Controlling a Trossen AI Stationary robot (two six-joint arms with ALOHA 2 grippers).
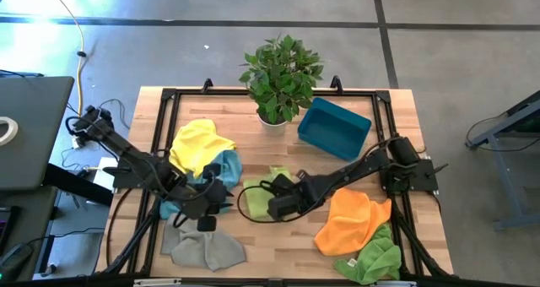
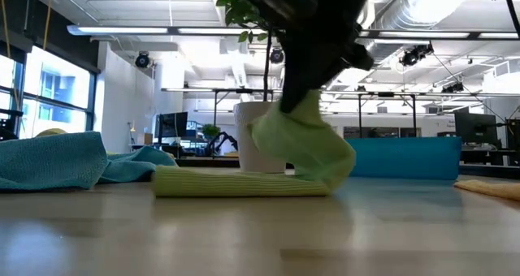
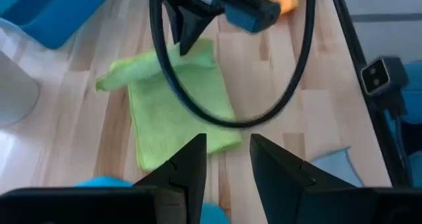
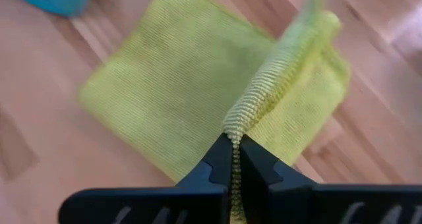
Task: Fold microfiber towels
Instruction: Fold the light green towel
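Note:
Next, I let go of the light green towel with my right gripper on the wood [image 1: 258, 197] [image 4: 175, 79] close beside the light blue towel.
A light green microfiber towel [image 1: 253, 201] lies flat on the wooden table's middle, its right end raised. My right gripper [image 4: 234, 159] is shut on that raised end; it also shows in the high view [image 1: 278, 204]. My left gripper [image 3: 227, 159] hovers open just left of the towel, above a light blue towel [image 1: 226, 165], and touches nothing. A yellow towel [image 1: 201, 143] lies at the far left and a grey towel [image 1: 202, 249] at the near left. An orange towel [image 1: 350, 221] and another green towel [image 1: 373, 257] lie at the near right. My right gripper pinches a bunched ridge of the light green towel [image 4: 245, 115] between its two fingers, at the towel's right end. The fingers slant down from the table's right. That end [image 2: 302, 138] hangs lifted below the gripper while the rest [image 2: 231, 183] lies flat on the table.
A teal plastic bin [image 1: 333, 128] and a potted plant [image 1: 278, 76] stand at the far edge behind the towel. A black cable [image 1: 245, 190] loops over the light green towel. Bare wood shows at the table's near middle.

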